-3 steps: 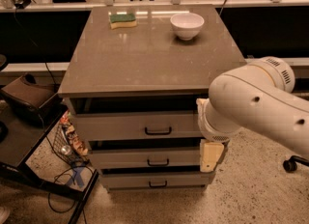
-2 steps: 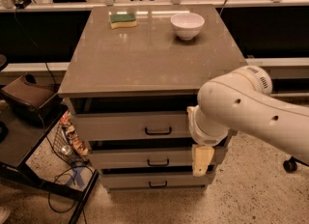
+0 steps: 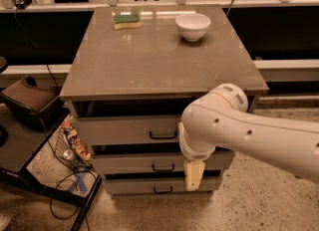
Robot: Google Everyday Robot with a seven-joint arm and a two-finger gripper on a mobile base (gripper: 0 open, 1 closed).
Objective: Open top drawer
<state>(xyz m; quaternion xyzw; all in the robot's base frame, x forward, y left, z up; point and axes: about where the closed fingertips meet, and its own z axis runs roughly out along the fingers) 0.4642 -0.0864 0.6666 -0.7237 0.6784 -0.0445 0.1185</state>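
The robot's gripper will next move up to the black bar handle (image 3: 167, 135) of the top drawer and close there, since pulling that handle opens the drawer.
The top drawer (image 3: 119, 130) is the tallest light grey front of three, just under the cabinet's tabletop, with a small black bar handle (image 3: 163, 136). A dark gap shows above its front. My white arm reaches in from the right and crosses the drawer fronts. My gripper (image 3: 193, 175) hangs down in front of the middle drawer (image 3: 129, 163), below and a little right of the top drawer's handle. It holds nothing that I can see. The arm hides the right end of the top drawer front.
On the brown tabletop (image 3: 149, 60) sit a white bowl (image 3: 193, 25) and a green and yellow sponge (image 3: 126, 21). The bottom drawer (image 3: 139, 187) is lowest. A dark stand (image 3: 30, 140) and cables with clutter (image 3: 70, 150) lie on the floor to the left.
My arm has swung left across the drawer fronts, and the gripper has moved left with it, closer to the drawer handles. The drawers have not moved.
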